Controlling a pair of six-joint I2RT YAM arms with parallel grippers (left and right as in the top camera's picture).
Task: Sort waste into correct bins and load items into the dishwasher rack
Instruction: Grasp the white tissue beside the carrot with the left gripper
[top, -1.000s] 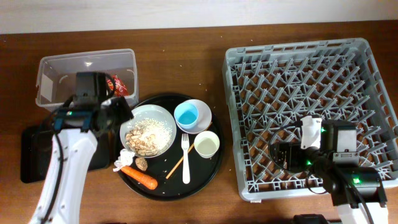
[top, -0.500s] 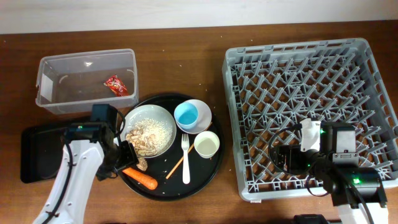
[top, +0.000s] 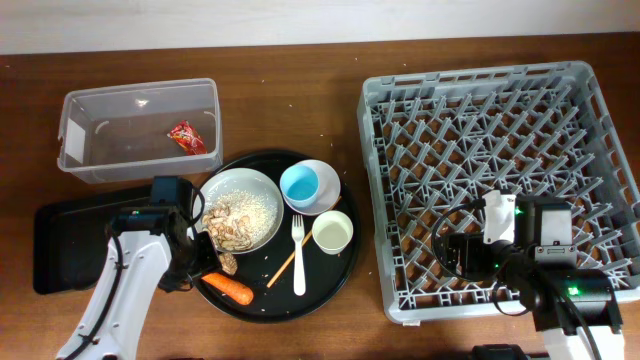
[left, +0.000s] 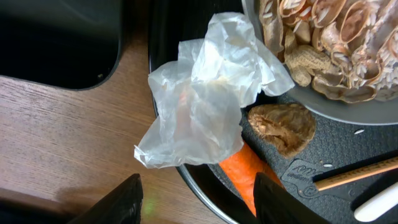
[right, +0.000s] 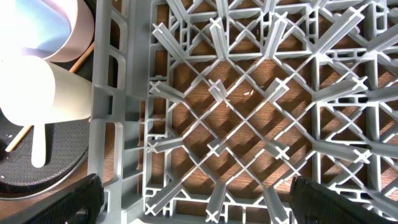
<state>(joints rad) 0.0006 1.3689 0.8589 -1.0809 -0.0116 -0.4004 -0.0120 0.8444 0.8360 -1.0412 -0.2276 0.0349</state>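
Observation:
The white tissue lies just past the open fingers of my left gripper. Next, I move in and pinch the tissue's edge (left: 217, 154) beside the carrot before I lift it.
In the left wrist view my left gripper (left: 199, 210) stands open just short of the crumpled white tissue (left: 205, 99), which drapes over the round tray's left rim. Past it lie a brown food scrap (left: 280, 127) and the orange carrot (left: 249, 177). Overhead, the left gripper (top: 203, 262) hides the tissue. The grey bowl (top: 238, 190) holds rice and scraps. The red wrapper (top: 186, 137) lies in the clear tub (top: 100, 105). My right gripper (top: 455, 255) hangs open and empty over the dishwasher rack (top: 490, 120).
The shallow black tray (top: 65, 245) lies left of my left arm. On the round black tray (top: 345, 265) stand a blue cup (top: 300, 183) inside a whitish bowl, a cream cup (top: 333, 232), a white fork (top: 298, 258) and a wooden stick (top: 283, 268).
My left arm has swung from over the clear tub down to the round tray's left edge, and its jaws have narrowed a little. The right arm has not moved.

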